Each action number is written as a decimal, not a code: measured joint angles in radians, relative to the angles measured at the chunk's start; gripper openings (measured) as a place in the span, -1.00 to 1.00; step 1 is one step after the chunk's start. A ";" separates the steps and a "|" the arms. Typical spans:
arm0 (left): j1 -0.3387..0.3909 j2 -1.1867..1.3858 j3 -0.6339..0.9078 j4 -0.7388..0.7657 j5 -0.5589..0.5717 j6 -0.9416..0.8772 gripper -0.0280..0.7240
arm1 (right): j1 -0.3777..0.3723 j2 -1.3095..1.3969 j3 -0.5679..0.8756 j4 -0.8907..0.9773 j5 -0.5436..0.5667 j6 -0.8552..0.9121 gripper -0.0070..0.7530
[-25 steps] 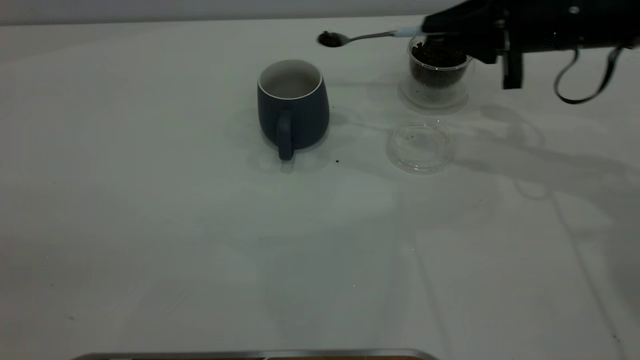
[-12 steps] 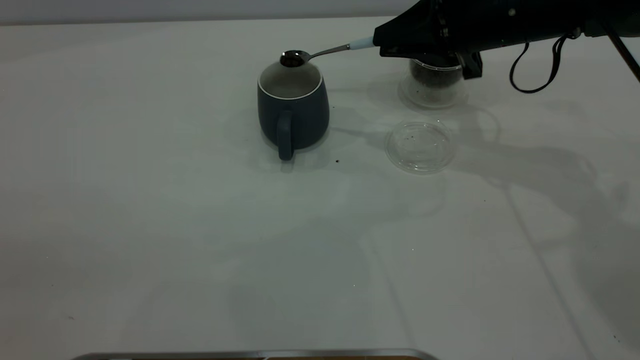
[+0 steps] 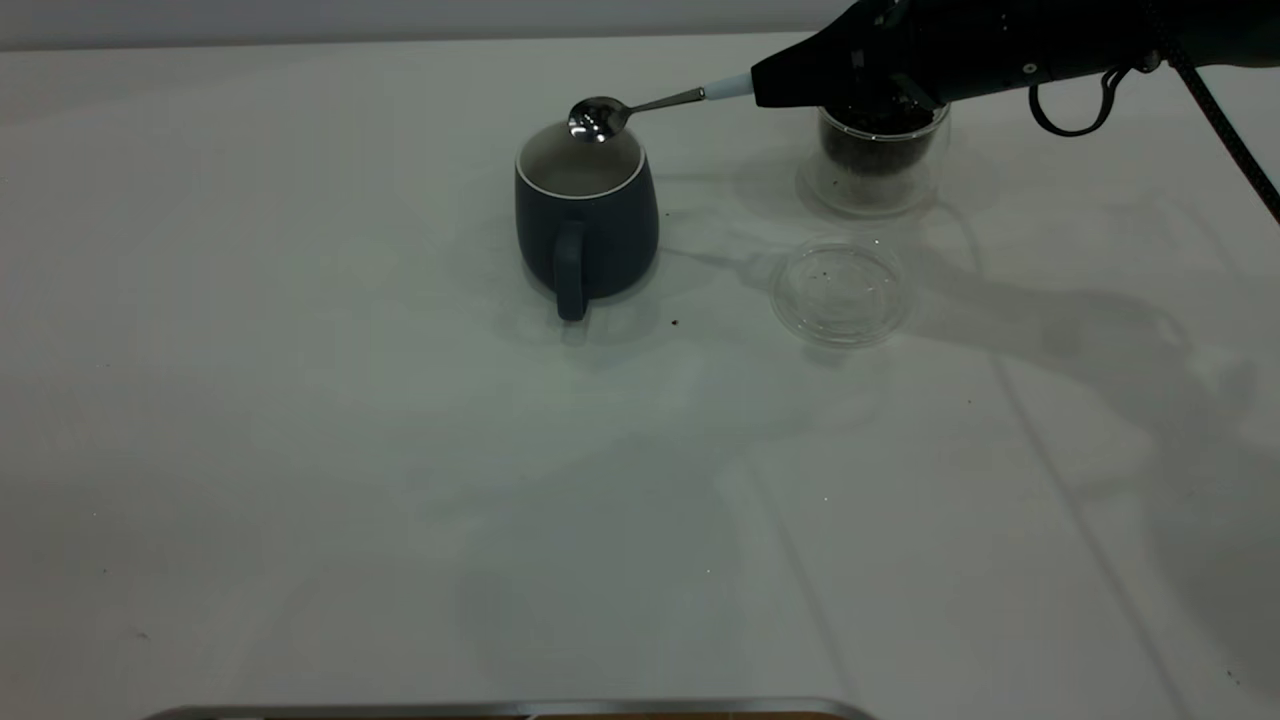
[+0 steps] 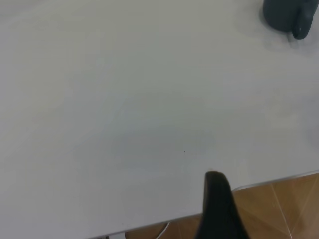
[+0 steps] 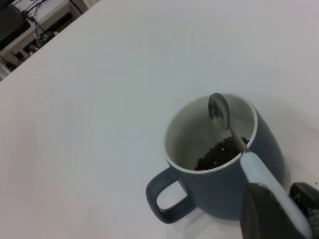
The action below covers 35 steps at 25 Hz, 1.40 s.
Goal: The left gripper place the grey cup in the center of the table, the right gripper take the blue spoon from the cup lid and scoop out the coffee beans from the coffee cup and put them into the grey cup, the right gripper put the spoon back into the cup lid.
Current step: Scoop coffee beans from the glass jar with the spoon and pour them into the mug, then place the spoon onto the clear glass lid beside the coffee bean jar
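Observation:
The blue spoon will lie across the cup lid's rim (image 3: 900, 278) farthest from the grey cup when I let go of it there with my right gripper.
The grey cup (image 3: 585, 215) stands upright mid-table, handle toward the near edge. My right gripper (image 3: 790, 80) is shut on the pale handle of the silver spoon (image 3: 640, 105) and holds it over the cup's rim. The spoon's bowl is tilted, shiny and empty. In the right wrist view the gripper (image 5: 286, 209) holds the spoon (image 5: 255, 167) over the cup (image 5: 224, 199), with coffee beans (image 5: 219, 154) in its bottom. The coffee cup (image 3: 880, 160), with beans inside, stands behind the gripper. The cup lid (image 3: 838, 293) lies empty on the table (image 3: 400, 450). My left gripper (image 4: 217, 199) is at the table's near edge, far from the cup (image 4: 289, 17).
A stray dark speck (image 3: 675, 323) lies between the cup and the lid. A metal strip (image 3: 500, 708) marks the table's near edge. Wooden floor (image 4: 284, 209) shows beyond the edge in the left wrist view.
My right gripper carried the bean-filled spoon left from above the coffee cup to over the grey cup. The spoon tipped and its bowl is now empty.

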 joint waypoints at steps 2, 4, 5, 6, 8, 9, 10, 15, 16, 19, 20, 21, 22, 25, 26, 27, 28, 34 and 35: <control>0.000 0.000 0.000 0.000 0.000 0.000 0.58 | -0.005 -0.003 0.000 -0.005 0.030 0.129 -0.70; 0.000 0.000 0.000 0.000 0.000 0.000 0.58 | -0.020 -0.020 0.004 -0.037 0.099 0.277 -0.70; 0.000 0.000 0.000 0.000 0.000 0.000 0.58 | -0.033 -0.037 0.011 -0.060 0.136 0.355 -0.70; 0.000 0.000 0.000 0.000 0.000 0.000 0.58 | -0.047 -0.056 0.024 -0.072 0.161 0.423 -0.70; 0.000 0.000 0.000 0.000 0.000 0.000 0.58 | -0.082 -0.109 0.085 -0.080 0.194 0.519 -0.70; 0.000 0.000 0.000 0.000 0.000 0.000 0.58 | -0.107 -0.135 0.130 -0.074 0.200 0.553 -0.70; 0.000 0.000 0.000 0.000 0.000 0.000 0.58 | -0.134 -0.158 0.172 -0.060 0.205 0.576 -0.70; 0.000 0.000 0.000 0.000 0.000 0.000 0.58 | -0.273 -0.195 0.385 -0.006 0.187 0.619 -0.70; 0.000 0.000 0.000 0.000 0.000 0.000 0.58 | -0.300 -0.195 0.415 -0.002 0.175 0.623 -0.70; 0.000 0.000 0.000 0.000 0.000 0.000 0.58 | -0.347 -0.188 0.475 0.001 0.132 0.623 -0.70; 0.000 0.000 0.000 0.000 0.000 0.000 0.58 | -0.357 -0.182 0.483 0.004 0.118 0.623 -0.70; 0.000 0.000 0.000 0.000 0.000 0.000 0.58 | -0.368 -0.174 0.485 0.006 0.103 0.627 -0.70; 0.000 0.000 0.000 0.000 0.000 -0.001 0.58 | -0.375 -0.160 0.486 0.007 0.085 0.637 -0.70; 0.000 0.000 0.000 0.000 0.000 -0.001 0.58 | -0.387 -0.106 0.475 0.007 0.059 0.652 -0.70; 0.000 0.000 0.000 0.000 0.000 -0.001 0.58 | -0.387 -0.084 0.465 0.007 0.058 0.653 -0.70; 0.000 0.000 0.000 0.000 0.000 -0.001 0.58 | -0.387 -0.063 0.452 0.007 0.057 0.653 -0.70; 0.000 0.000 0.000 0.000 0.000 -0.001 0.58 | -0.387 -0.046 0.439 0.007 0.057 0.653 -0.70; 0.000 0.000 0.000 0.000 0.000 -0.001 0.58 | -0.387 0.052 0.356 0.007 0.060 0.656 -0.70; 0.000 0.000 0.000 0.000 0.000 -0.001 0.58 | -0.387 0.062 0.349 0.007 0.061 0.656 -0.70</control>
